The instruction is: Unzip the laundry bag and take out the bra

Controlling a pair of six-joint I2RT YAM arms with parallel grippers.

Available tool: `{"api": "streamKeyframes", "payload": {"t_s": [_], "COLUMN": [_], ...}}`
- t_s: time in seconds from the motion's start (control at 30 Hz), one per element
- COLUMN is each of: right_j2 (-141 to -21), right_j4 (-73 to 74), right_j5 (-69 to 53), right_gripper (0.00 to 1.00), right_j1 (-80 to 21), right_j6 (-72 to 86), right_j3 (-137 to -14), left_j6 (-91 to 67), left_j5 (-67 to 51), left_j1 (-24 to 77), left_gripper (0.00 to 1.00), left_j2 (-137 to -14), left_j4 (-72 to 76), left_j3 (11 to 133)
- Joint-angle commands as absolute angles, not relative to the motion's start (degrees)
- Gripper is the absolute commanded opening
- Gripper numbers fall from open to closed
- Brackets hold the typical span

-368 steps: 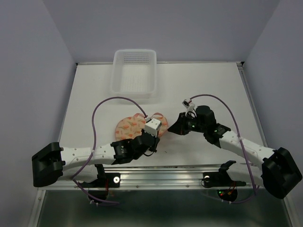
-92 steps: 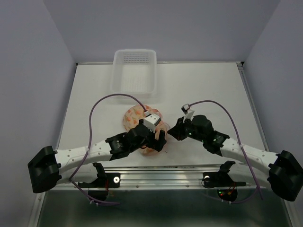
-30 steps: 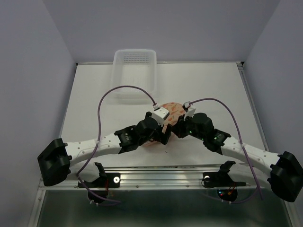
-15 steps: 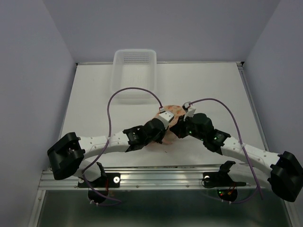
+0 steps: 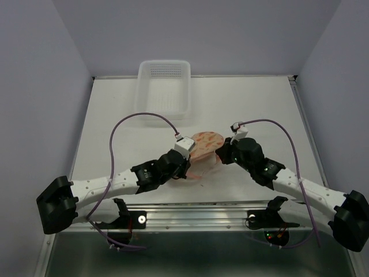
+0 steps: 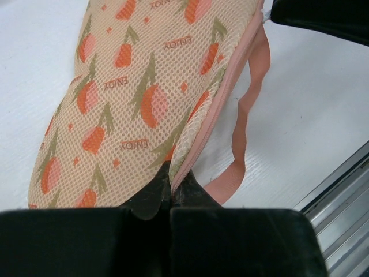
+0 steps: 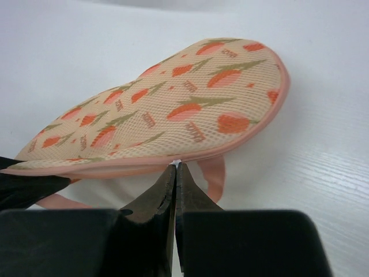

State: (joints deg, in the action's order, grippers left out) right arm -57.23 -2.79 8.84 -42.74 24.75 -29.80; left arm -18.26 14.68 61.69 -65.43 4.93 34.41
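Observation:
The left gripper is far from the zipper pull, so it should regrip the zipper edge [image 6: 244,47] close beside the pull before unzipping, as it holds the near end.
The laundry bag [image 5: 206,144], cream mesh with orange-red and green prints and pink trim, is held up off the table between my two grippers. My left gripper [image 6: 171,186] is shut on the bag's pink zipper edge at its near end; it shows in the top view [image 5: 188,164]. My right gripper [image 7: 176,167] is shut on a small white zipper pull on the bag's pink trim [image 7: 132,167]; it also shows in the top view [image 5: 222,154]. A pink loop strap [image 6: 241,135] hangs below the bag. The bra is hidden.
A white perforated plastic basket [image 5: 163,86] stands at the back of the white table [image 5: 259,109], behind the bag. The table's metal front rail [image 5: 202,214] runs just behind the arm bases. Grey walls close in both sides.
My left gripper has pulled back toward the near left along the bag's edge. My right gripper has shifted slightly right. More of the bag's printed face now shows between them.

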Motion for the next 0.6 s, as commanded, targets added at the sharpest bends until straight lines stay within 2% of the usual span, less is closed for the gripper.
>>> {"api": "streamKeyframes", "payload": {"t_s": [0.0, 0.07, 0.1, 0.13, 0.17, 0.23, 0.57], "right_j2": [-55.11, -55.11, -55.37, -56.07, -56.51, -58.09, -62.84], "right_j4": [-2.37, -2.46, -2.63, -2.72, -3.25, -4.21, -7.56], "right_j5": [13.19, 8.63, 6.61, 4.50, 0.92, -3.93, -8.70], "right_gripper": [0.01, 0.01, 0.01, 0.01, 0.01, 0.01, 0.01], "right_j1": [-41.48, -41.48, -41.48, -41.48, -41.48, -41.48, -44.73], "right_j6": [22.24, 19.97, 19.26, 18.90, 18.64, 18.46, 19.86], "right_j3": [-31.46, -32.16, -32.34, -32.60, -33.04, -33.13, -36.12], "left_j6": [-20.04, -19.95, -19.86, -19.52, -18.99, -18.28, -11.25], "left_j5": [18.63, 19.60, 20.21, 20.30, 20.04, 18.11, 11.43], "left_j1": [60.47, 60.21, 60.21, 60.29, 60.21, 60.29, 60.56], "left_gripper": [0.00, 0.20, 0.38, 0.73, 0.83, 0.96, 0.99], "left_j2": [-61.79, -61.70, -61.70, -61.70, -61.70, -61.18, -61.87], "left_j4": [2.11, 1.58, 1.32, 0.97, 0.79, 0.97, 3.95], "left_j3": [33.22, 33.48, 33.83, 34.01, 34.27, 34.98, 39.81]}}
